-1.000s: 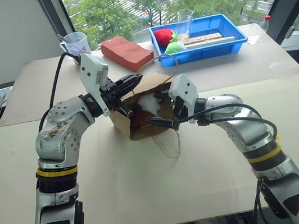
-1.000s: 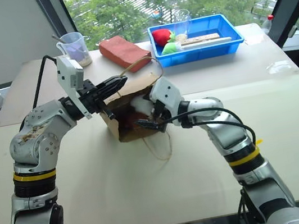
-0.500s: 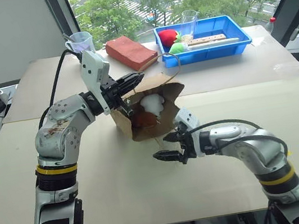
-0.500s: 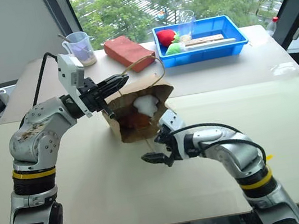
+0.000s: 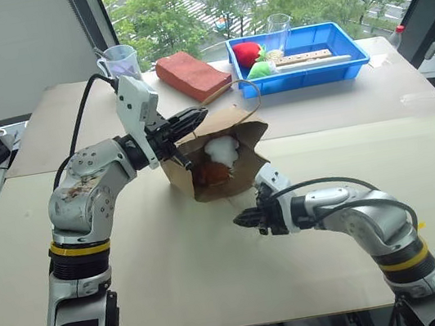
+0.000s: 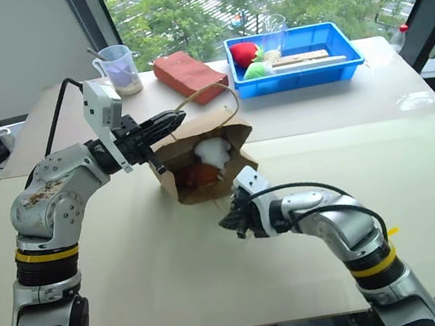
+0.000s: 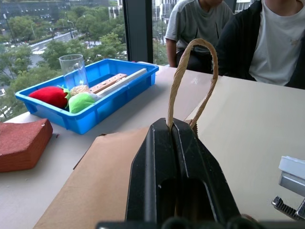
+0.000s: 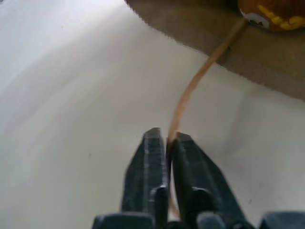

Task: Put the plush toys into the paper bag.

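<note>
Next, I let go with my left gripper and leave the paper bag standing upright on the table, just this side of the seam [image 5: 223,198].
The brown paper bag [image 5: 234,121] lies on its side mid-table with its mouth facing me. Inside it sit both plush toys, the white one [image 5: 220,148] above the orange-brown one [image 5: 210,174]. My left gripper [image 5: 196,117] is shut on the upper cord handle [image 7: 191,71] and holds the mouth up. Just in front of the mouth, low over the table, my right gripper [image 5: 242,219] is shut on the lower cord handle [image 8: 200,76]. A bit of the orange-brown toy [image 8: 272,11] shows in the right wrist view.
At the far side of the table stand a blue tray [image 5: 334,64] with red and green soft items and a clear cup, a reddish-brown block [image 5: 191,74] and a measuring cup [image 5: 119,62]. People [image 7: 267,38] sit beyond the right edge.
My right gripper drew back out of the bag's mouth, sank to the table in front of it and closed on the lower handle. The left gripper kept still.
</note>
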Controlling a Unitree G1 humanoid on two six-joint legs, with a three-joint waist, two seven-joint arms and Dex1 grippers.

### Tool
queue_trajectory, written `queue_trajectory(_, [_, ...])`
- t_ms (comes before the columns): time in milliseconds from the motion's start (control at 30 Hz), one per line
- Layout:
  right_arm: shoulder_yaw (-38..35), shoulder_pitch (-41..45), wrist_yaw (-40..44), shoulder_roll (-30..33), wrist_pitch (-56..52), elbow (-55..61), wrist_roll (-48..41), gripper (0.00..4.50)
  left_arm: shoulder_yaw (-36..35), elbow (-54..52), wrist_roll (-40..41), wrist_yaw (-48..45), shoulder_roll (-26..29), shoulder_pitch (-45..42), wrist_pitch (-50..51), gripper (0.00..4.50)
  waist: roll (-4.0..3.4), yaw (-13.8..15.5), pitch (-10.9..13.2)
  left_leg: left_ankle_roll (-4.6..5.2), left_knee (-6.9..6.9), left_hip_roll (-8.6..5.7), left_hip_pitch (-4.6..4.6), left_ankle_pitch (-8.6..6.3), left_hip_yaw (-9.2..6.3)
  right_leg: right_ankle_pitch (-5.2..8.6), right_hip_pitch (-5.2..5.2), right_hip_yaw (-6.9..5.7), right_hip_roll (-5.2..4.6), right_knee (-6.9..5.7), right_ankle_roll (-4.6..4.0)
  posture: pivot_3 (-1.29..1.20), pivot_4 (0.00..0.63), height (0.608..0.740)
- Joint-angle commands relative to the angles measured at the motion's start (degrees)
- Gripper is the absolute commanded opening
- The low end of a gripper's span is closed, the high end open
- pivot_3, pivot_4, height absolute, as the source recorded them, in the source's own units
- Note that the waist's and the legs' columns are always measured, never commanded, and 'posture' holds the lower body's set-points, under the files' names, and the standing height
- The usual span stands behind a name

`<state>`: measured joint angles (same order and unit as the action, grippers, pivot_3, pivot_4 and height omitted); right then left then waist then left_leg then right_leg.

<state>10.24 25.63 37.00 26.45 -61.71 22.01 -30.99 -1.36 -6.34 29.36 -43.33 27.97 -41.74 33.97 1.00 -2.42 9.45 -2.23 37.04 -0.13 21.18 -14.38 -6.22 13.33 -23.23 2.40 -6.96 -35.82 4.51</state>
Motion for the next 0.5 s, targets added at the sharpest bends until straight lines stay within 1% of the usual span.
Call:
queue_trajectory(33, [-6.01,2.28,1.79,1.51,-0.15,5.68,-5.00,0.09,-1.92,-1.32,1.12,-0.32,1.03,-1.54,0.42,0.00,0.00,-0.01,0.00,0.00,0.00,0.00,0.00,0.00,0.00,0.00,0.00,0.01,0.00,-0.01,0.00,0.00,0.150,0.740])
queue_trajectory(100, [-8.56,4.09,2.35,3.43,-1.74,8.06,-7.57,0.09,-1.11,0.23,0.15,-2.70,1.82,-2.68,-1.70,0.00,0.01,-0.01,0.00,0.00,0.00,0.00,0.00,0.00,0.00,0.00,0.00,0.00,0.00,-0.01,0.00,0.00,0.150,0.740])
queue_trajectory(167, [-12.81,8.99,1.99,4.80,-5.39,10.94,-12.88,0.09,-0.22,7.24,-1.45,-5.27,1.46,-7.71,-4.80,0.00,0.01,0.10,0.02,0.00,0.00,0.00,0.01,0.00,0.00,0.00,-0.01,-0.01,0.00,0.00,0.00,0.00,0.150,0.740])
queue_trajectory(267, [-15.78,14.72,-0.75,3.29,-9.11,11.98,-18.31,0.09,0.26,16.46,-2.99,-7.36,0.19,-13.28,-7.90,0.00,0.02,0.19,0.02,0.00,0.04,-0.01,0.03,0.00,0.00,0.00,0.00,-0.03,0.00,0.03,0.00,0.00,0.150,0.740])
queue_trajectory(333, [-15.79,17.22,-3.37,1.41,-10.02,11.31,-19.36,0.09,0.34,21.25,-3.81,-8.84,-0.45,-15.21,-9.60,0.00,0.01,0.09,0.00,0.01,0.03,0.00,-0.05,-0.01,0.00,0.00,0.09,-0.03,0.00,0.01,0.00,0.00,0.150,0.740])
queue_trajectory(400, [-14.25,18.35,-5.66,-0.87,-9.42,10.01,-18.66,0.09,0.89,25.09,-4.80,-10.86,-0.60,-15.58,-11.05,0.00,0.01,-0.07,0.00,0.03,-0.04,0.00,-0.05,-0.02,0.00,0.00,0.07,-0.03,0.00,-0.04,0.00,0.00,0.150,0.740])
queue_trajectory(500, [-9.73,16.75,-6.76,-2.30,-5.85,7.97,-14.65,0.09,1.47,26.69,-5.49,-13.23,-0.72,-14.62,-12.03,0.00,0.01,-0.32,0.00,0.03,-0.04,-0.01,0.02,-0.01,0.00,0.00,-0.02,-0.02,0.00,-0.21,0.00,0.00,0.150,0.740])
